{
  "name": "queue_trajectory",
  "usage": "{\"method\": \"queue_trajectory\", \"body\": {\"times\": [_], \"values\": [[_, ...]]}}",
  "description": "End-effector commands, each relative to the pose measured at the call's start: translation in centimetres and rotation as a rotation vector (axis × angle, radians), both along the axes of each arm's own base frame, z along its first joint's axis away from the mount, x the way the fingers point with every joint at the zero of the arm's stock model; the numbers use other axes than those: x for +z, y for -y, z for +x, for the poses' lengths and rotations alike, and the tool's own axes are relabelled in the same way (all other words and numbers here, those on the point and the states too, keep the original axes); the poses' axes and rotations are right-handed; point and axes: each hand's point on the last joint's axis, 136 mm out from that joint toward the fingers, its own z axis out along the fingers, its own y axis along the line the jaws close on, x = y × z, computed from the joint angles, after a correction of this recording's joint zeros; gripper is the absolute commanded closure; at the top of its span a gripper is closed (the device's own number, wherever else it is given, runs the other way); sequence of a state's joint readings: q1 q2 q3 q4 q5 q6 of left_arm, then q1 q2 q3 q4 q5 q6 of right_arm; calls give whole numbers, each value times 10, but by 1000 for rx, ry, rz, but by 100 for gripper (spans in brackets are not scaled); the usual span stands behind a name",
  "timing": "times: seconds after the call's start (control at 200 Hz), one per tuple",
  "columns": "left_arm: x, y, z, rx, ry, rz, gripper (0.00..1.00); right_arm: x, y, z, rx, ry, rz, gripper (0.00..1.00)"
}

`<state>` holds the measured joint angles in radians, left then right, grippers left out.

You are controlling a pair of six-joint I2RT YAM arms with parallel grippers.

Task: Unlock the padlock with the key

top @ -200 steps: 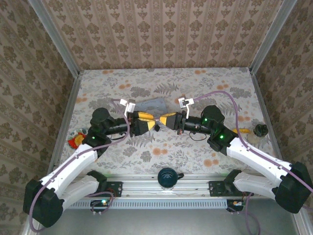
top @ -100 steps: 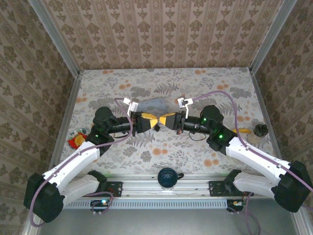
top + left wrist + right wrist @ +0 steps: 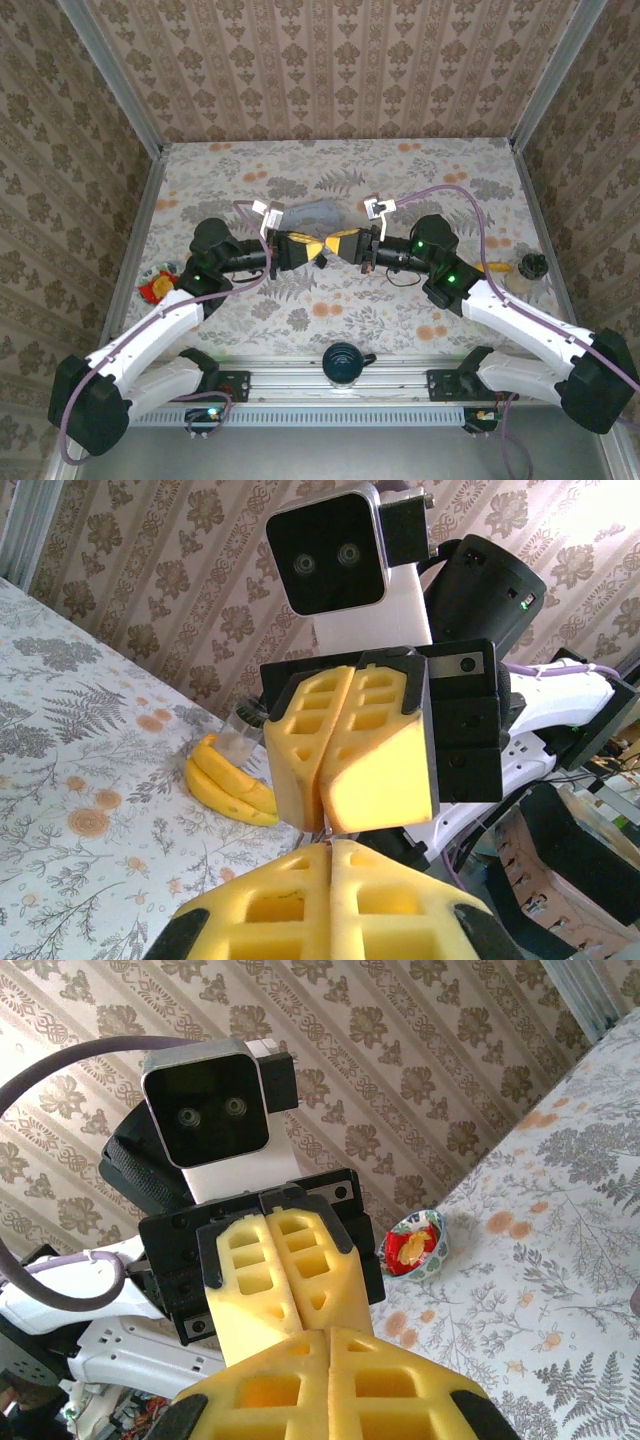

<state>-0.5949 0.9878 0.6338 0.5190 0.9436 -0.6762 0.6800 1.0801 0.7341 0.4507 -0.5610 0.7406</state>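
Note:
I can see my right gripper's fingers meet the key at a slant, so I should open my right gripper and take the key straight on from my left gripper [image 3: 326,244].
My two grippers meet tip to tip above the table's middle. The left gripper [image 3: 320,249] is shut, its yellow foam pads [image 3: 290,900] pressed together. Facing it, the right gripper [image 3: 331,247] is shut too. A thin metal ring piece [image 3: 329,836] runs from the right gripper's tips [image 3: 322,828] into the left gripper's seam, and both pinch it. I cannot tell whether it is the key or the padlock's shackle. A small dark bit [image 3: 323,258] lies on the table below the meeting point. The rest of the metal ring piece is hidden by the foam. In the right wrist view the left gripper [image 3: 312,1322] touches my right fingertips.
Yellow bananas [image 3: 497,268] and a clear jar with a black lid [image 3: 533,266] sit at the right edge. A bowl of red wrappers [image 3: 158,285] stands at the left. A pale blue-grey item [image 3: 312,213] lies behind the grippers. A dark round object [image 3: 342,360] rests on the front rail.
The left arm has moved right and slightly back to meet the right gripper. Its jaws have gone from open to shut at the right gripper's tips. The right arm has barely moved.

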Motion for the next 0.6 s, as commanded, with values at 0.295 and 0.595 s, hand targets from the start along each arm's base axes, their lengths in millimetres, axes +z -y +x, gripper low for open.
{"method": "queue_trajectory", "body": {"times": [0.295, 0.595], "values": [[13, -21, -22, 20, 156, 233, 100, -2, 26, 4, -149, 61, -149, 46], [7, -30, -49, -114, 209, 403, 100, -5, 40, -10, -147, 169, -249, 27]]}}
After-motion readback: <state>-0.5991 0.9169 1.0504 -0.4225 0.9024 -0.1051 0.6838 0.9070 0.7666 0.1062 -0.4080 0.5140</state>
